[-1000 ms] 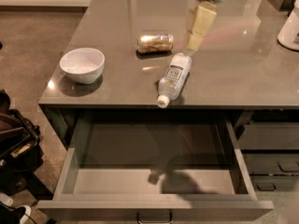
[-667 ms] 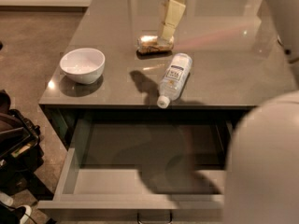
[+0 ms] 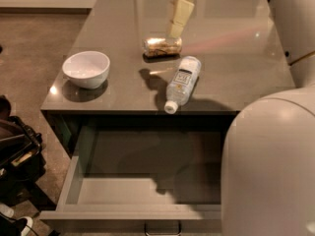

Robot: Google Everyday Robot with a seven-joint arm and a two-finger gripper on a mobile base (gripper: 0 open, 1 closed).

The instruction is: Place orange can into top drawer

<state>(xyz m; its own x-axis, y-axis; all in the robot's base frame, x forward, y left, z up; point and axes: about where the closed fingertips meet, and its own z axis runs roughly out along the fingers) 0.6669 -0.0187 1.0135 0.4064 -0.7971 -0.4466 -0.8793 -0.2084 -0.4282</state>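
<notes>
The far end of the orange can [image 3: 175,46], which points away from the white bowl, should be gripped next by my gripper.
The orange can [image 3: 162,45] lies on its side on the grey counter [image 3: 118,18], near the middle. My gripper [image 3: 176,29] hangs down from the top edge of the camera view, its cream tip just above the can's right end. The top drawer [image 3: 123,193] stands pulled open below the counter's front edge, its grey inside bare, with its dark handle [image 3: 162,228] at the bottom edge. My white arm [image 3: 270,161] covers the drawer's right part.
A clear water bottle [image 3: 182,81] lies on its side just in front of the can, cap toward the counter's front edge. A white bowl [image 3: 87,69] stands at the counter's left. Dark bags [image 3: 15,156] sit on the floor at the left.
The gripper has moved left, from right of the can to just above it. My arm's white body has swung into the right side of the view.
</notes>
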